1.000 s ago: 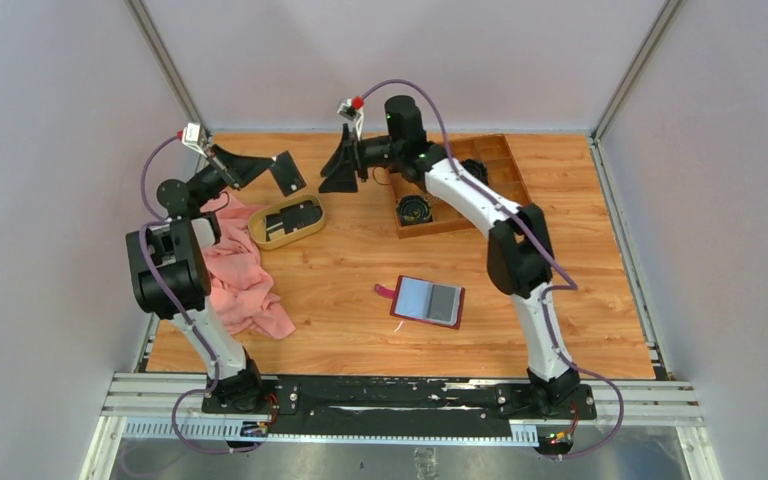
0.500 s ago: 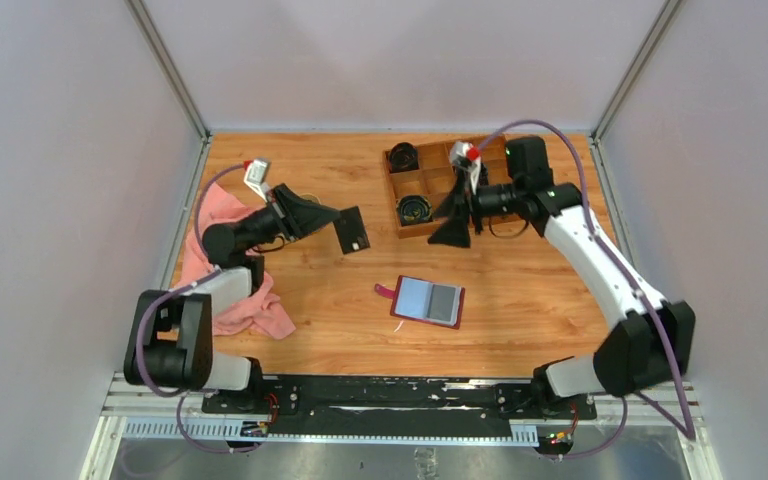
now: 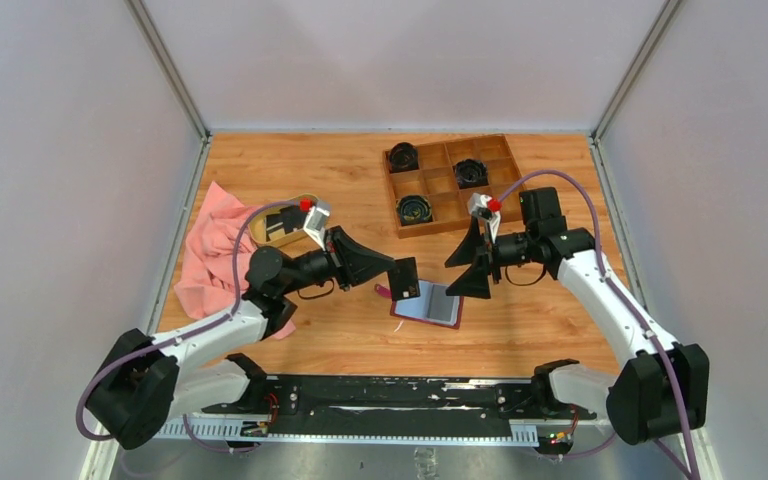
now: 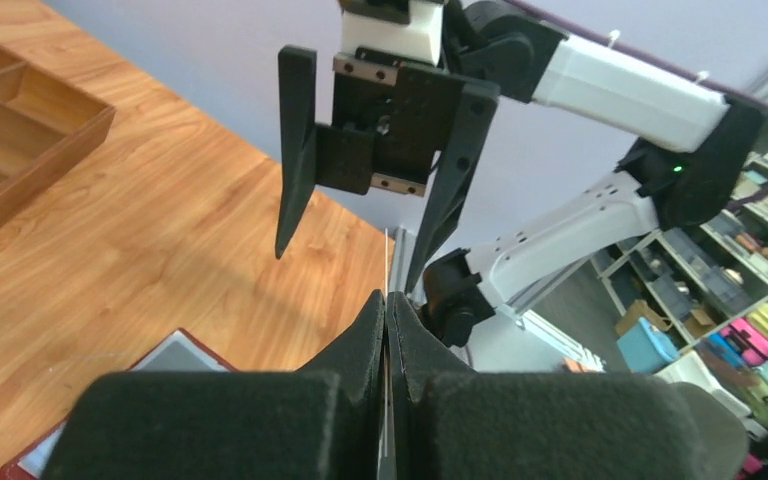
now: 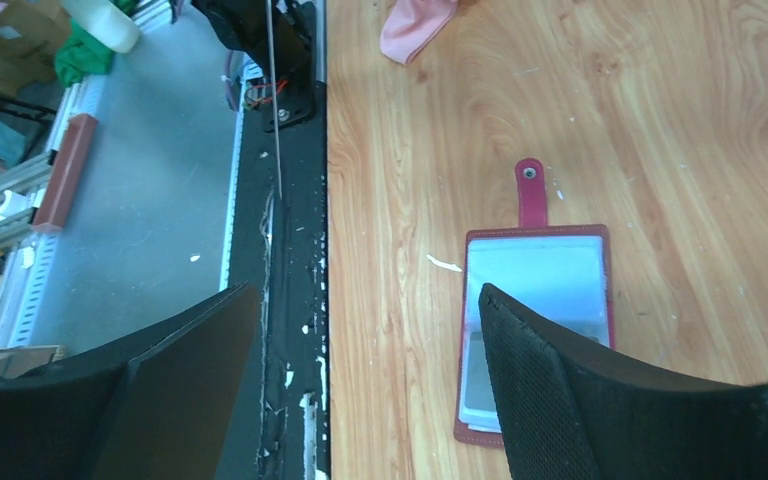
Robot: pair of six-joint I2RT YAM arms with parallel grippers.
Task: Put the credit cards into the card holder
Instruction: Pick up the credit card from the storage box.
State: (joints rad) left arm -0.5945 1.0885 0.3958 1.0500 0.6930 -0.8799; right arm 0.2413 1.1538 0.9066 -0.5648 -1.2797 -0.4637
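Next, I take the credit card's free edge (image 3: 417, 269) with my right gripper while my left gripper, which holds the card by its side edge, takes a new grip from above.
The dark red card holder (image 3: 428, 303) lies open on the table, its clear pockets up and its snap tab (image 5: 530, 190) pointing left. My left gripper (image 3: 392, 272) is shut on a black credit card (image 3: 404, 278) held on edge just above the holder's left end. From the left wrist the card is a thin edge (image 4: 388, 262) between the pads. My right gripper (image 3: 467, 268) hangs open over the holder's right end, facing the left one, nothing between its fingers (image 5: 560, 390). More dark cards lie in the tan dish (image 3: 300, 203).
A pink cloth (image 3: 207, 255) lies crumpled at the left, beside the dish. A wooden compartment box (image 3: 450, 180) with black round parts stands at the back right. The table's near edge and the black base rail (image 5: 295, 250) run close to the holder.
Both arms have swung from the back of the table down to the card holder, the left one carrying the black card. The right gripper has opened wider.
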